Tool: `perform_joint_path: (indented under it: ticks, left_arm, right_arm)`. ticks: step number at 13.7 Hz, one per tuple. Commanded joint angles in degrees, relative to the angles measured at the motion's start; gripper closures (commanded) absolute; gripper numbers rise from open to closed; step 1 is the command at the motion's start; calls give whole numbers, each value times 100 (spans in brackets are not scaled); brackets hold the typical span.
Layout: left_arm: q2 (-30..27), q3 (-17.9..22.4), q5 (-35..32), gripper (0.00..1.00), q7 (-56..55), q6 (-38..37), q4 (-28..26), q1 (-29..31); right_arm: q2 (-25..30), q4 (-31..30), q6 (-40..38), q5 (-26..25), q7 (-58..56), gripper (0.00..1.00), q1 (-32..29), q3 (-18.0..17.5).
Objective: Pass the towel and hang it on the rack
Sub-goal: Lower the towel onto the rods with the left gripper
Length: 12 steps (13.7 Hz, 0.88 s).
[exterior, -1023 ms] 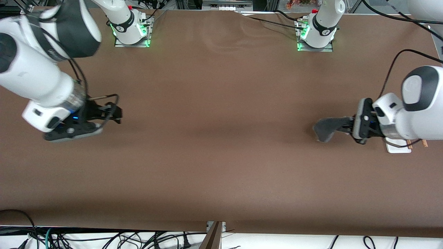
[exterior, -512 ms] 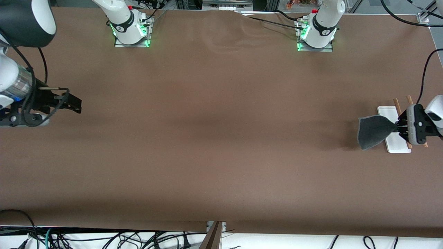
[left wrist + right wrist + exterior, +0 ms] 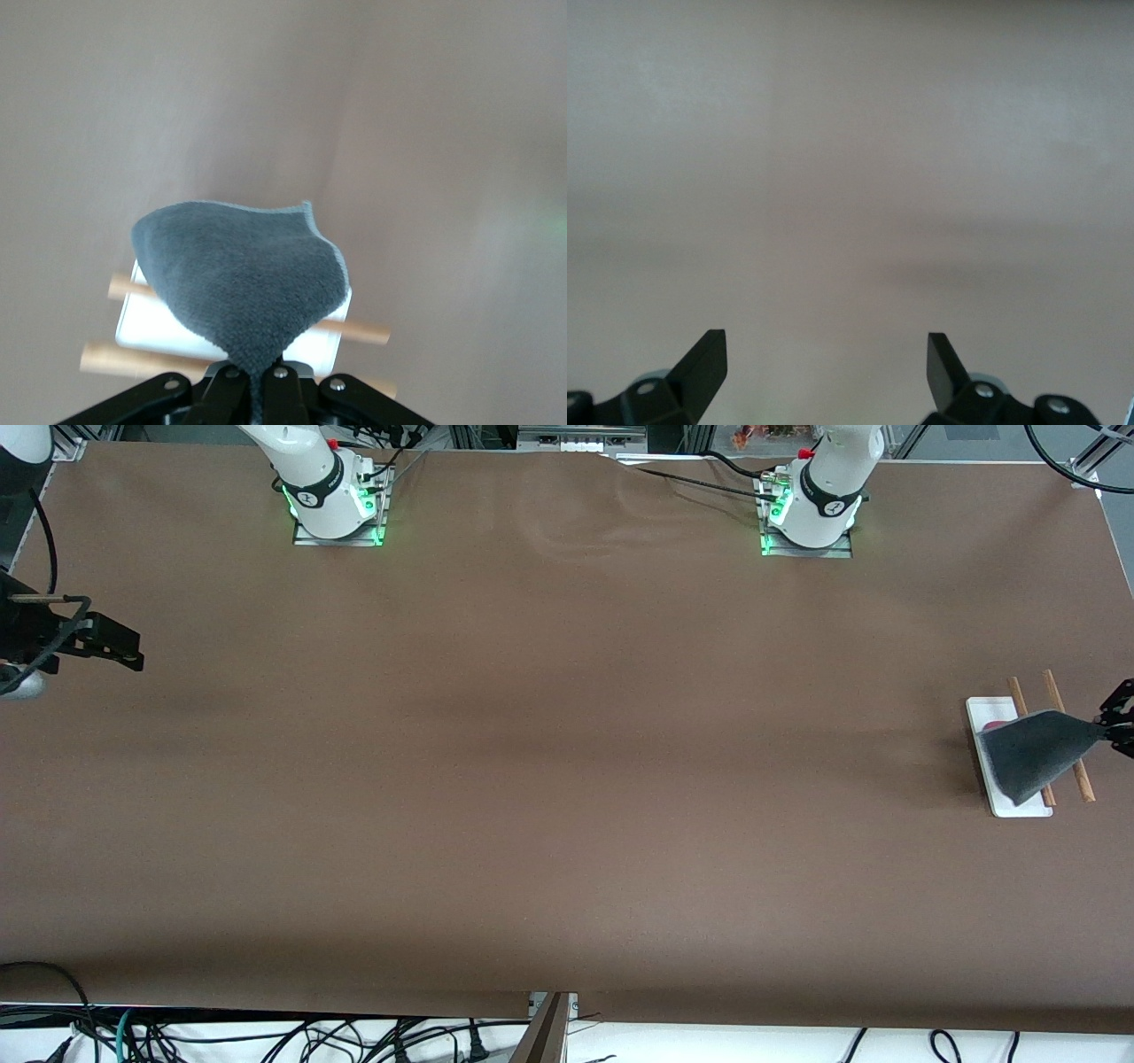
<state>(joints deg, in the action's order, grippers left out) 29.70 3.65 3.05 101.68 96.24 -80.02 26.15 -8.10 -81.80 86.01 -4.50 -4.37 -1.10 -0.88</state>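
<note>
The robot's left gripper will release the dark grey towel draped across both light-brown rods [image 3: 1042, 755] [image 3: 220, 317] above the white base.
The dark grey towel [image 3: 1032, 751] hangs from my left gripper [image 3: 1109, 729], which is shut on its corner at the left arm's end of the table. The towel hangs over the rack [image 3: 1010, 797], covering part of its white base and its two light-brown rods [image 3: 1081, 779]. A bit of red-pink shows at the towel's edge. In the left wrist view the towel [image 3: 244, 288] spreads over the rack's base [image 3: 151, 328] and rods [image 3: 359, 331], pinched in my left gripper [image 3: 255, 385]. My right gripper [image 3: 120, 646] is open and empty over the right arm's end of the table; its open fingertips [image 3: 709, 359] show over bare table.
The brown table cover [image 3: 567, 762] has faint wrinkles near the arms' bases. The two arm bases [image 3: 332, 500] stand along the table edge farthest from the front camera. Cables lie below the table's near edge.
My left gripper has carried the towel toward the left arm's end of the table, over the rack. My right gripper has drawn back toward the right arm's end, away from the middle.
</note>
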Motion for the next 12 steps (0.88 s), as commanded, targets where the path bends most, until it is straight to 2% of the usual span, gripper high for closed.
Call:
perform_joint_path:
  ticks: [1,11,12]
  left_arm:
    - [421,206,-129,100,440,368,215,126]
    - [827,250,-112,100,502,791,294,593]
    - [862,250,-112,97,502,791,294,593]
  right_arm:
    - [387,-441,-14,-59,-46,0,-31,35]
    - [362,-407,-173,-51,-433,0,-4,53]
    - [362,-389,-181,-51,-407,0,13,53]
